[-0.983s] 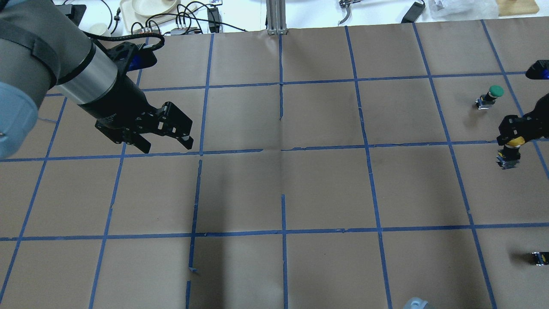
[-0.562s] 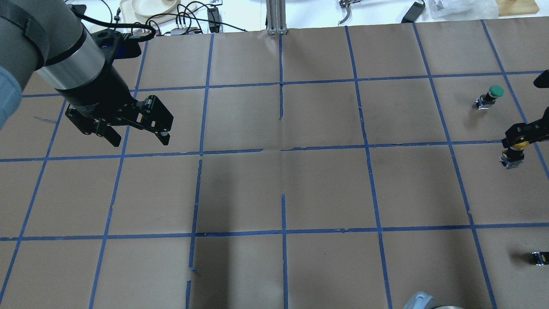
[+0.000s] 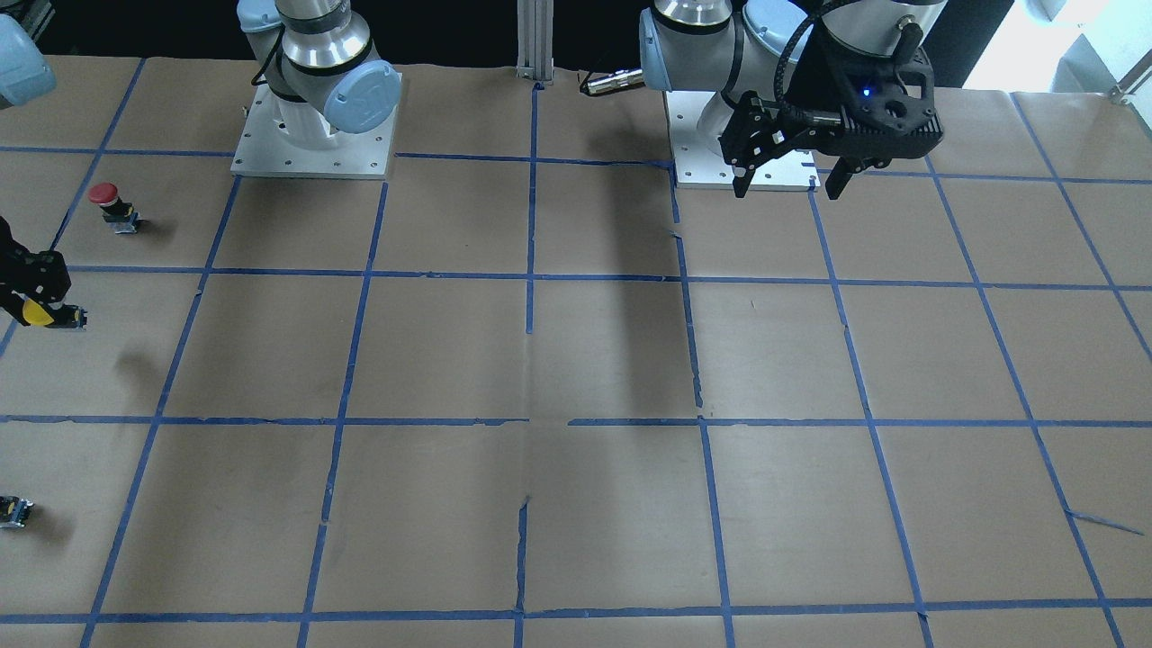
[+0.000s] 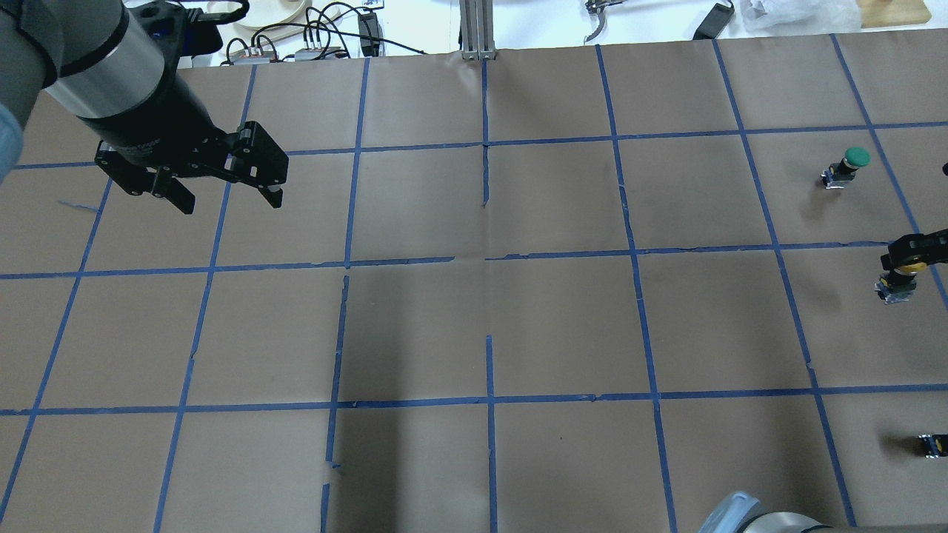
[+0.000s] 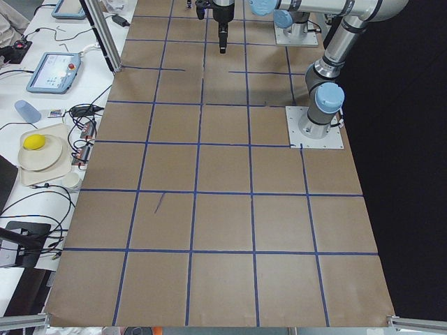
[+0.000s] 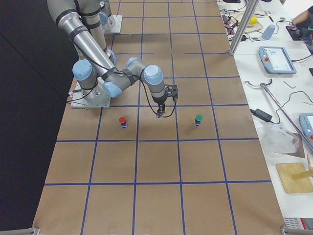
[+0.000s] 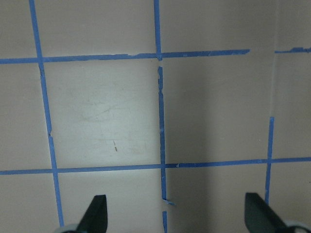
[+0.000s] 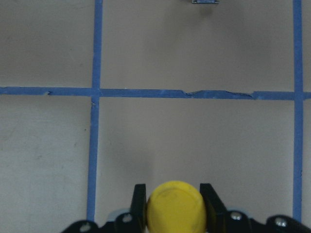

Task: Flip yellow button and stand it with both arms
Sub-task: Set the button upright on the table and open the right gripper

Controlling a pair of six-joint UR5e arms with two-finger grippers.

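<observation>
The yellow button will stand upright in the tape square (image 3: 80,373) (image 8: 194,154) between the red-capped and green-capped buttons when my right gripper releases it.
The yellow button (image 4: 898,275) has a round yellow cap over a black and grey body and hangs cap up at the overhead view's far right edge. My right gripper (image 4: 907,259) is shut on the cap. The right wrist view shows the cap (image 8: 176,206) pinched between both fingers (image 8: 140,201). The button also shows at the front-facing view's left edge (image 3: 38,311) and in the exterior right view (image 6: 160,111). Its base does not touch the paper. My left gripper (image 4: 226,194) is open and empty over the far left squares, and at the upper right in the front-facing view (image 3: 787,184).
A green-capped button (image 4: 848,166) stands beyond the yellow one. A red-capped button (image 3: 110,205) stands on the robot's side of it. A small dark part (image 4: 932,444) lies at the right edge. Brown paper with a blue tape grid (image 4: 489,259) covers the table.
My left gripper, still open, has moved away to the far left. My right gripper has carried the yellow button further right, toward the overhead view's edge.
</observation>
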